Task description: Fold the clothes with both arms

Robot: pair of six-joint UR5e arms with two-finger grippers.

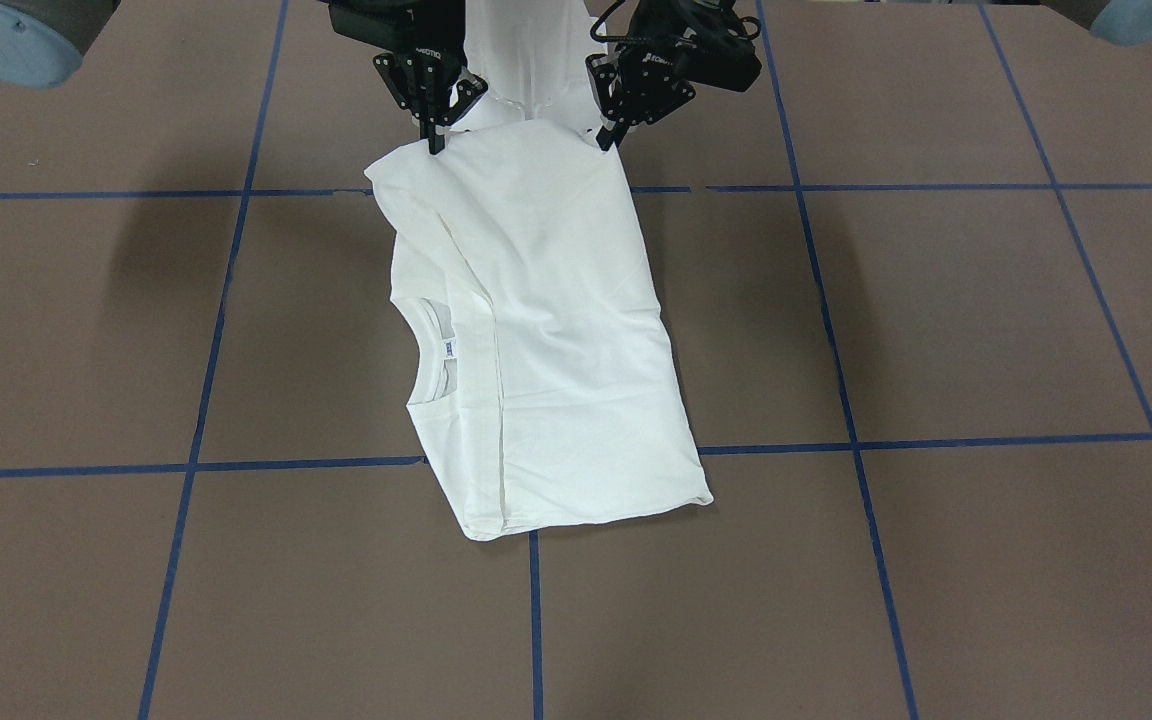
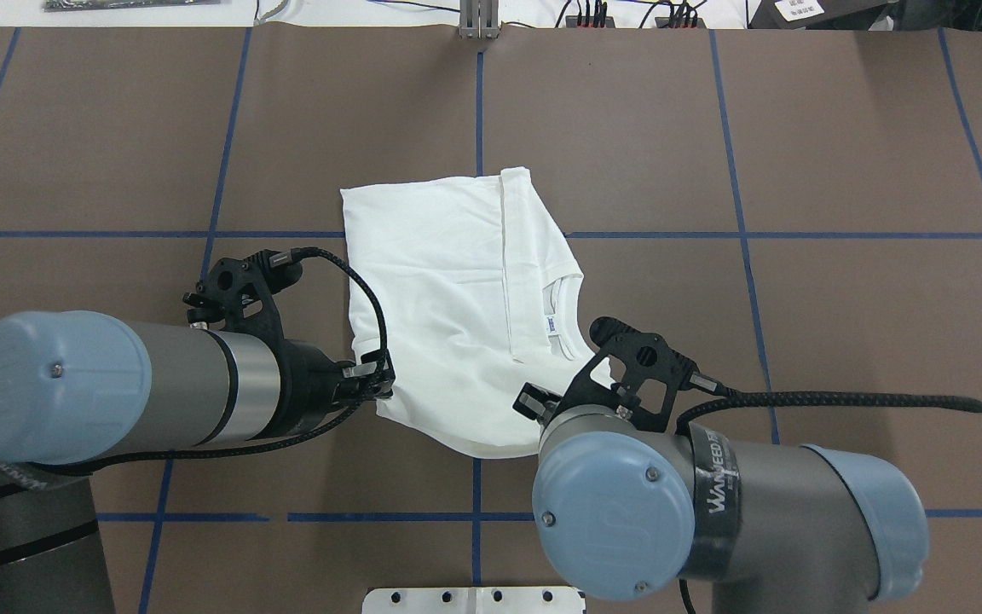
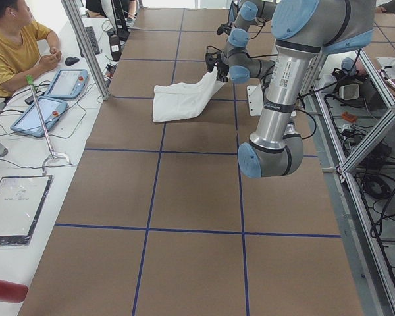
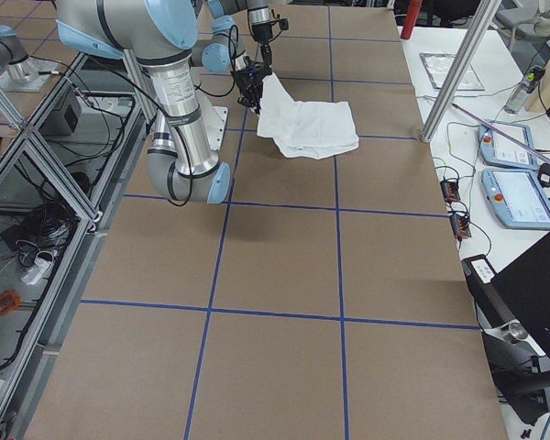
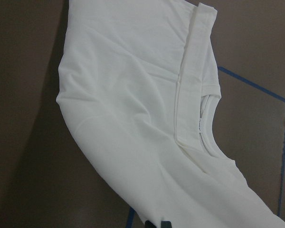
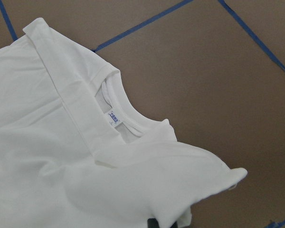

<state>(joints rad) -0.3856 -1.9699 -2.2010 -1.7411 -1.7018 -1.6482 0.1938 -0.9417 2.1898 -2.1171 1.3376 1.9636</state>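
The corner of the white T-shirt in my left gripper should go down by its far corner opposite the collar (image 1: 693, 516). The held corner is now raised off the table.
The white T-shirt (image 1: 536, 330) lies folded into a long strip on the brown table (image 1: 936, 330), with its collar and label (image 1: 436, 350) showing on one side. Printed text shows on the label. Its robot-side edge is raised off the table. My left gripper (image 1: 607, 140) is shut on one corner of that edge and my right gripper (image 1: 433, 145) on the other. In the overhead view the shirt (image 2: 448, 281) runs away from both wrists; the left gripper (image 2: 374, 388) is at its near corner, the right one is at the other near corner. The wrist views show shirt fabric (image 5: 133, 118) and the collar label (image 6: 114, 116).
Blue tape lines (image 2: 738, 234) split the table into squares. The white base plate (image 2: 474, 599) sits at the near edge. Beside the table's far long side, a seated person (image 3: 13, 46), teach pendants (image 3: 49, 108) and aluminium posts (image 3: 85, 46) stand.
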